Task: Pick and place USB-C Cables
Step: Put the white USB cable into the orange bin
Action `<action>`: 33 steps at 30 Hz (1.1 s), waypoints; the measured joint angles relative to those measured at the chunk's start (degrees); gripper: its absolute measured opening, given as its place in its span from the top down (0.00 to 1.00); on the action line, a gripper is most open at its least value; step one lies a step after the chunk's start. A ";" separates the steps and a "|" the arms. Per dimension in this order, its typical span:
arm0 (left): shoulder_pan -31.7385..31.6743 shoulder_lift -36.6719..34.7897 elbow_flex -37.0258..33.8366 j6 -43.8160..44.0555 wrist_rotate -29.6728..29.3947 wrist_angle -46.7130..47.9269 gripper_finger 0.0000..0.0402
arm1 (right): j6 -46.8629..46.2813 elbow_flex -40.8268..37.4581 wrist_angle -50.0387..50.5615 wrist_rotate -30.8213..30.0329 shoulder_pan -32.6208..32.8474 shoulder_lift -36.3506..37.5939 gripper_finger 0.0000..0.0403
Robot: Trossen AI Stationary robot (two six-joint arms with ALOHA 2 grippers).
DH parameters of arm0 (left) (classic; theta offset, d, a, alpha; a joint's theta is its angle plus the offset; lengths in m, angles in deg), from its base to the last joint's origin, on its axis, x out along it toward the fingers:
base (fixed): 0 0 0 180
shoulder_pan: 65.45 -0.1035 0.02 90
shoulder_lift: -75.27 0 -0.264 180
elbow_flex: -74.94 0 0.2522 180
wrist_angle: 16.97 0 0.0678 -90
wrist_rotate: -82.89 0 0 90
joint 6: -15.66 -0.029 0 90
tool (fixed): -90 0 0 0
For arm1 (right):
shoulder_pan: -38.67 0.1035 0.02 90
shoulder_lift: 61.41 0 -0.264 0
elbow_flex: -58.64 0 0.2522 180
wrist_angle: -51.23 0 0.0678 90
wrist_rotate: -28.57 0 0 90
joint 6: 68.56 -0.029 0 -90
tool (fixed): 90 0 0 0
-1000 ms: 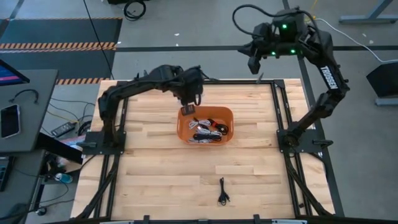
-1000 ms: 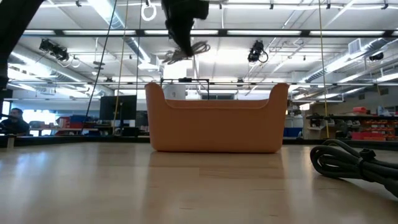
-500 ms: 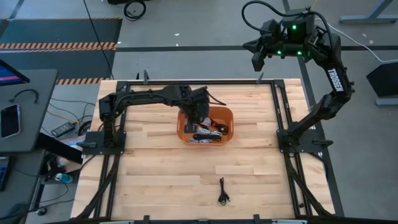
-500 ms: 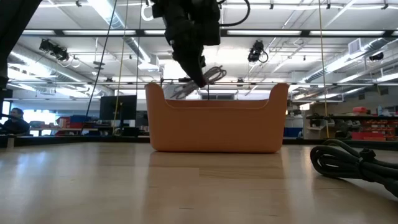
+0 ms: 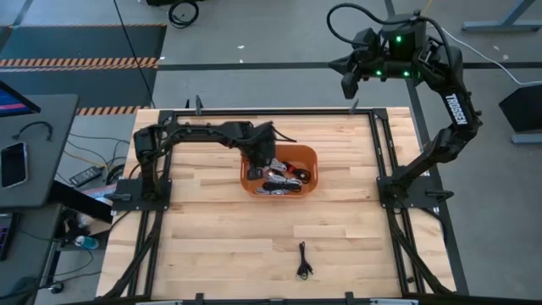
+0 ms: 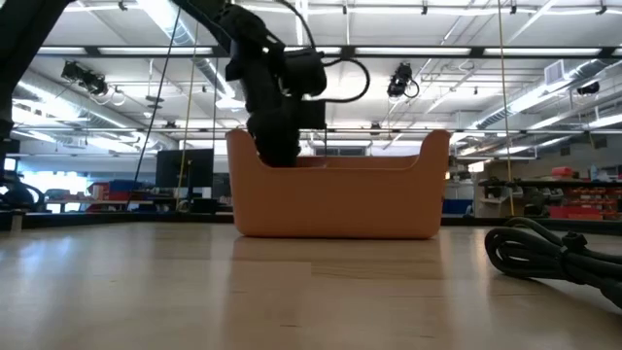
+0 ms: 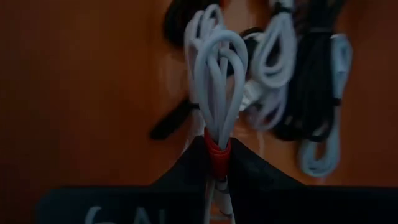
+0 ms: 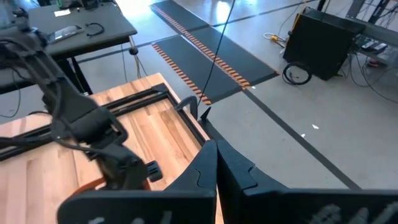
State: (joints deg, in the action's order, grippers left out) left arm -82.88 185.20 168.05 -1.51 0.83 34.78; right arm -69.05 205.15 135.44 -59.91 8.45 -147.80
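Next, my left gripper lets go of the white cable inside the orange bin's side [image 5: 259, 169] nearest my left arm's base, beside the other cables.
An orange bin [image 5: 315, 161] stands at the middle of the table's far half and holds several coiled USB-C cables [image 5: 286, 178], white and black. My left gripper [image 5: 264, 166] reaches down into the bin's left part, shut on a white coiled cable [image 7: 216, 74] with a red band. In the low view the bin's wall [image 6: 340, 199] hides its fingertips. A black cable [image 5: 303, 261] lies on the table near the front edge. My right gripper [image 5: 347, 81] hangs shut and empty, high over the table's far right corner. My left gripper pinches the white cable at its red-banded end [image 7: 217, 154] between its two fingers. The fingers come from above, slanting steeply down, and lie along the bundle. The loops [image 7: 214, 59] stick out past the fingertips toward the bin's floor; whether they touch it I cannot tell.
The black cable [image 6: 554, 255] lies at the near right in the low view. Black frame rails [image 5: 377, 144] run along the table's sides. A side desk [image 5: 25, 152] with a phone stands to the left of the table. Bare wood spreads in front of the bin.
My left gripper has gone down from above the bin's rim into the bin, tipping steeper, with the white cable still in its fingers. The cable's loops have sunk below the rim, out of the low view.
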 joint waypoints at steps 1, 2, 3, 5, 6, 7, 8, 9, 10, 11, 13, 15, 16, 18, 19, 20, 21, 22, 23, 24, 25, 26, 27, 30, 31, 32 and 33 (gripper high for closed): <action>-0.27 0.00 -0.48 0.01 -0.24 -0.31 0.90 | 0.00 0.00 0.00 0.00 0.30 0.00 0.99; -0.52 -0.06 -1.02 0.00 -0.48 -0.56 0.90 | 0.00 0.00 -0.02 0.01 0.54 0.00 0.99; -0.62 -0.07 -1.45 -0.01 -0.61 -0.73 0.90 | 0.00 0.00 -0.02 0.00 0.80 0.00 0.99; -0.83 -0.11 -1.87 -0.04 -0.78 -1.44 0.90 | 0.00 0.00 -0.04 0.00 1.30 0.00 0.99; -0.82 -0.13 -1.94 -0.08 -0.83 -1.53 0.90 | 0.00 0.00 -0.04 0.00 1.50 0.00 0.99; -0.80 -0.13 -1.94 -0.20 -0.85 -1.56 0.90 | 0.00 0.00 -0.04 0.00 1.73 0.00 0.99; -0.80 -0.13 -1.94 -0.51 -0.85 -1.67 0.90 | 0.00 0.00 -0.07 0.01 1.94 0.00 0.99; -0.78 -0.13 -1.96 -1.21 -0.83 -1.99 0.90 | 0.00 0.00 -0.09 0.00 2.12 0.00 0.99; -0.68 -0.13 -1.98 -1.65 -0.81 -2.27 0.90 | 0.00 0.00 -0.07 0.00 2.27 0.00 0.99; -0.56 -0.13 -1.98 -1.95 -0.77 -2.40 0.90 | 0.00 0.00 -0.07 0.02 2.41 0.00 0.99; -0.28 -0.13 -1.98 -2.15 -0.58 -2.45 0.90 | 0.00 0.00 -0.08 0.01 2.52 0.00 0.99; 0.16 -0.13 -1.98 -2.26 0.07 -2.40 0.90 | 0.00 0.00 -0.08 0.00 2.52 0.00 0.99; 0.50 -0.13 -1.98 -2.68 0.22 -2.42 0.90 | 0.00 0.00 -0.07 0.00 2.52 0.00 0.99; 1.26 -0.13 -1.98 -3.30 0.22 -2.53 0.90 | 0.00 0.00 -0.07 0.00 2.52 0.00 0.99; 1.65 -0.13 -1.98 -3.41 0.18 -2.59 0.90 | 0.00 0.00 -0.09 0.00 2.52 0.00 0.99; 1.94 -0.13 -1.98 -3.43 0.28 -2.64 0.90 | 0.00 0.00 -0.08 0.00 2.52 0.00 0.99; 2.20 -0.13 -1.98 -3.15 0.29 -2.74 0.90 | 0.00 0.00 -0.07 0.00 2.52 0.00 0.99; 2.39 -0.13 -1.98 -2.79 0.34 -2.82 0.90 | 0.00 0.00 -0.08 0.00 2.52 0.00 0.99; 2.59 -0.13 -1.98 -2.49 0.36 -2.93 0.90 | 0.00 0.00 -0.07 0.00 2.52 0.00 0.99; 2.72 -0.13 -1.98 -2.08 0.34 -3.06 0.90 | 0.00 0.00 -0.09 0.00 2.52 0.00 0.99; 2.88 -0.13 -1.98 -1.74 0.34 -3.21 0.88 | 0.00 0.00 -0.07 0.00 2.52 0.00 0.99; 2.93 -0.13 -1.98 -1.67 0.33 -3.34 0.84 | 0.00 0.00 -0.07 0.00 2.52 0.00 0.99; 2.93 -0.13 -1.98 -1.55 0.33 -3.56 0.80 | 0.00 0.00 -0.07 0.00 2.52 0.00 0.99; 2.95 -0.11 -1.98 -1.48 0.39 -4.60 0.65 | 0.00 0.00 -0.07 0.00 2.52 0.00 0.99; 2.95 -0.09 -1.98 -1.45 0.23 -4.85 0.61 | 0.00 0.00 -0.07 0.01 2.52 0.00 0.99; 2.95 -0.11 -1.98 -1.25 -0.10 -5.17 0.57 | 0.00 0.00 -0.07 0.01 2.52 0.00 0.99; 2.91 -0.11 -1.98 -0.90 -0.37 -5.40 0.54 | 0.00 0.00 -0.06 0.00 2.52 0.00 0.99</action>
State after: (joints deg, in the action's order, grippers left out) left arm -79.97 185.09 166.07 -2.42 0.46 29.38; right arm -69.05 205.15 135.38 -59.91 10.97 -147.80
